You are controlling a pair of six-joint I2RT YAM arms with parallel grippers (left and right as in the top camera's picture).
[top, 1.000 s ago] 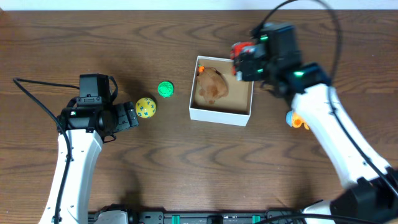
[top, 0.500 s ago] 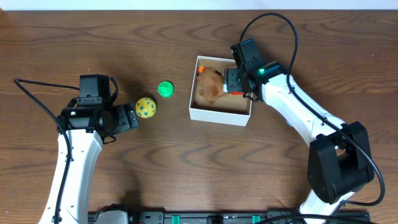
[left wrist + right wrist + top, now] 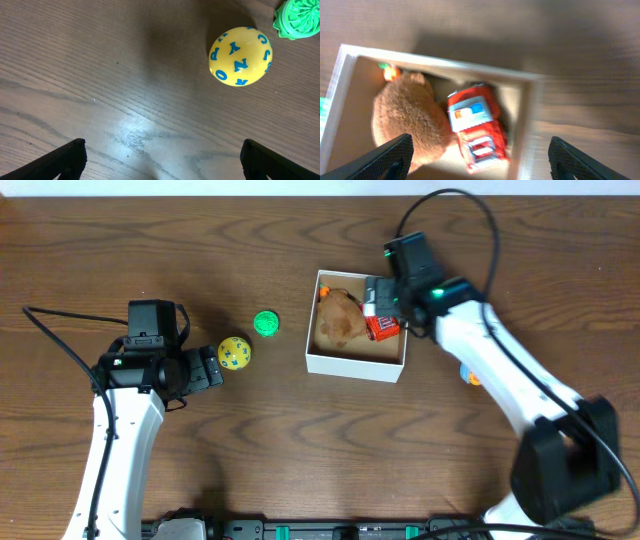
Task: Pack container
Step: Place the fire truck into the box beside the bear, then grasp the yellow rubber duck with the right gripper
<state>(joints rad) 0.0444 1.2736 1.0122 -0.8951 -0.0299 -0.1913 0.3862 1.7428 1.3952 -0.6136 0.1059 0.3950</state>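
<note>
My right gripper will go next to the orange and blue toy by the white cardboard box and close where its blue part meets its orange part [image 3: 469,374].
The white cardboard box [image 3: 319,360] sits mid-table and holds a brown plush toy [image 3: 338,321], a red toy truck [image 3: 382,326] and a small orange piece [image 3: 322,294]. In the right wrist view the truck [image 3: 477,125] lies next to the plush [image 3: 407,120] inside the box [image 3: 520,125]. My right gripper [image 3: 385,292] is open above the box's right side, holding nothing. A yellow ball with blue letters [image 3: 235,352] and a green toy [image 3: 265,323] lie left of the box. My left gripper [image 3: 212,366] is open just left of the ball [image 3: 240,56].
An orange and blue toy [image 3: 476,373] lies on the table right of the box, partly hidden by my right arm. The green toy [image 3: 297,19] shows at the top right of the left wrist view. Cables run along both arms.
My right gripper carried the red truck over the box and let it go; the truck now lies inside at the right. The gripper has drawn back. The left arm has not moved.
</note>
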